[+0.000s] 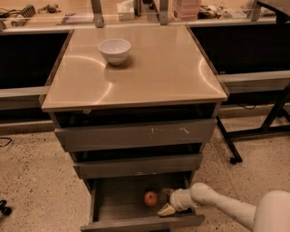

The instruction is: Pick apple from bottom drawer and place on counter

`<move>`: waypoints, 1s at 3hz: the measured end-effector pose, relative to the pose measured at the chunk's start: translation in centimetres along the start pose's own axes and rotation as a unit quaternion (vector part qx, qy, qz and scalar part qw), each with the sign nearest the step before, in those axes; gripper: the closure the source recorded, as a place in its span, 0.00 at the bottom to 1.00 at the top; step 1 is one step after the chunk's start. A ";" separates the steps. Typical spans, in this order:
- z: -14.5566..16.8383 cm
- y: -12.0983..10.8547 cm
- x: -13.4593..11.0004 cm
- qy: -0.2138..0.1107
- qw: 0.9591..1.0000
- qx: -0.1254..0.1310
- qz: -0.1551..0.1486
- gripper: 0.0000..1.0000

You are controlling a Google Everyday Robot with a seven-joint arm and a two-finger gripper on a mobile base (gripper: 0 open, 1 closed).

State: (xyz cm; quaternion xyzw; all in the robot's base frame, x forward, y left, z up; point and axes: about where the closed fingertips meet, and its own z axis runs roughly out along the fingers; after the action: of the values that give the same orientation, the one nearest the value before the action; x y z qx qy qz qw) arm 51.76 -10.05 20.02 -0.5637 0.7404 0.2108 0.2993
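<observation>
Next, I close my fingers on both sides around the middle of the red apple (151,198) in the open bottom drawer.
The apple (151,198), small and red with orange patches, lies in the open bottom drawer (118,202), near the middle of its dark floor. My gripper (164,201) reaches into the drawer from the right on a white arm and sits just right of the apple. One yellowish finger (166,210) shows low in front and a darker one behind, spread apart, with the apple at their mouth and not enclosed. The counter (154,68) is the glossy beige top of the cabinet above.
A white bowl (114,50) stands on the counter, toward the back and slightly left of centre. Two taller grey drawers (136,133) jut out slightly above the bottom one. A cluttered bench (136,11) runs behind. A black table leg (229,145) stands on the speckled floor at right.
</observation>
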 end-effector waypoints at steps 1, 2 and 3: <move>2.2 -1.5 -0.2 -0.010 1.000 -0.004 -0.007 0.33; 4.0 -2.5 -0.3 -0.018 1.000 -0.011 -0.010 0.33; 5.6 -3.0 -0.2 -0.026 0.999 -0.019 -0.011 0.32</move>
State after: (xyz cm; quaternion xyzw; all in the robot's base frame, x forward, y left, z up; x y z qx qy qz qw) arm 55.81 -7.13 16.11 -0.5720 0.7219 0.2363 0.3097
